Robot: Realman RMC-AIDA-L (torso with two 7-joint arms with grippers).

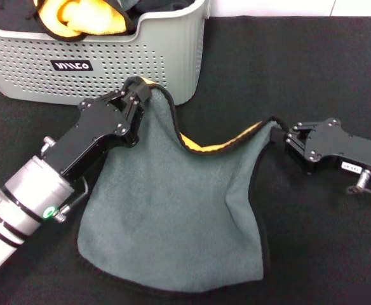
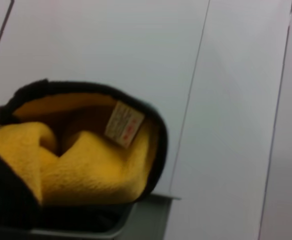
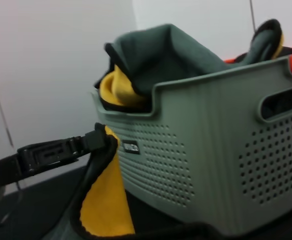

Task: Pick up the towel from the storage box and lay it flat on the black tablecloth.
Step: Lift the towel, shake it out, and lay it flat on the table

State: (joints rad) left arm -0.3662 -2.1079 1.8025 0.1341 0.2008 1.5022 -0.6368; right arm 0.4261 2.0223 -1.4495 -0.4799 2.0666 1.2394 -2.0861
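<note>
Next, my left gripper lets go of the towel's top corner on the black tablecloth point(image 1: 117, 99), against the lower front edge of the storage box.
The grey-green towel point(image 1: 173, 216) with its black border hangs spread between my two grippers, its lower part resting on the black tablecloth point(image 1: 312, 70). Its yellow-orange reverse shows along the sagging top edge. My left gripper point(image 1: 136, 91) is shut on the towel's left top corner, right in front of the storage box point(image 1: 103, 70). My right gripper point(image 1: 281, 133) is shut on the right top corner. In the right wrist view the left gripper point(image 3: 93, 141) holds the towel corner point(image 3: 103, 210) beside the box point(image 3: 206, 155).
A bunched yellow-orange cloth with a dark edge point(image 1: 84, 16) lies in the box; it also shows in the left wrist view point(image 2: 81, 160) with a white label. More grey-green cloth point(image 3: 171, 55) sits in the box. White wall stands behind.
</note>
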